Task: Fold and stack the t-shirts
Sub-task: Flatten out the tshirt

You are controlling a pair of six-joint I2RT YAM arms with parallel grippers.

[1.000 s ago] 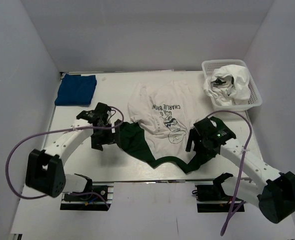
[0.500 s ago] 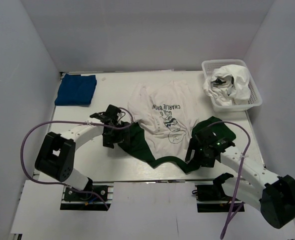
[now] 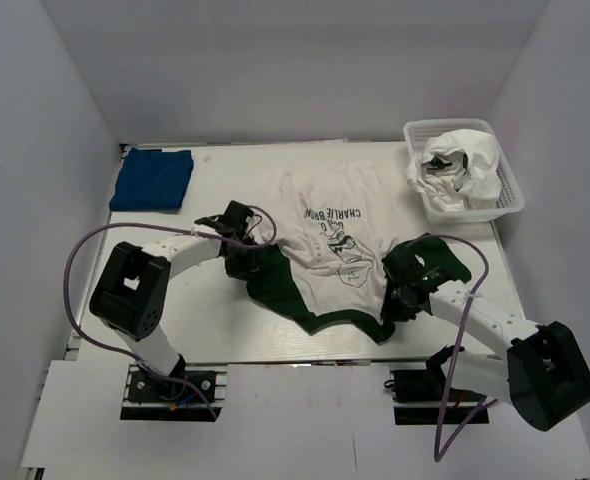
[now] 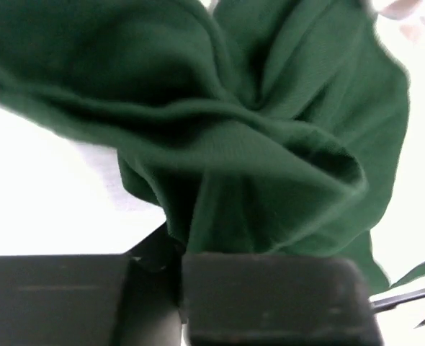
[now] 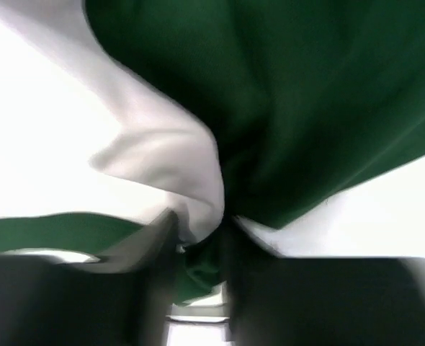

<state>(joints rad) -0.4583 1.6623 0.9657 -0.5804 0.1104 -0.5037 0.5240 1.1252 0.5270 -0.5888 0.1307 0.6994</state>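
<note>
Next, my left gripper lets go of the green sleeve on the table between the t-shirt's white body and the table's near edge (image 3: 268, 303). The sleeve is now pinched mid-table.
The white t-shirt (image 3: 330, 225) with dark green sleeves and a black cartoon print lies crumpled mid-table, print up. My left gripper (image 3: 245, 258) is shut on its left green sleeve (image 3: 270, 282); in the left wrist view green cloth (image 4: 256, 144) bunches straight out of the closed jaws. At the shirt's right shoulder my right gripper (image 3: 403, 292) is shut on the seam, with white fabric (image 5: 176, 166) and green fabric (image 5: 328, 108) both pinched between the fingers. The royal-blue t-shirt (image 3: 152, 179) lies folded at the far left corner.
A white basket (image 3: 510, 190) holding crumpled white clothing stands at the far right corner. White walls close in the table on the left, back and right. Purple cables loop beside both arms.
Both grippers moved inward onto the shirt and closed: the left onto the left sleeve, the right onto the right shoulder. The cloth has barely moved.
</note>
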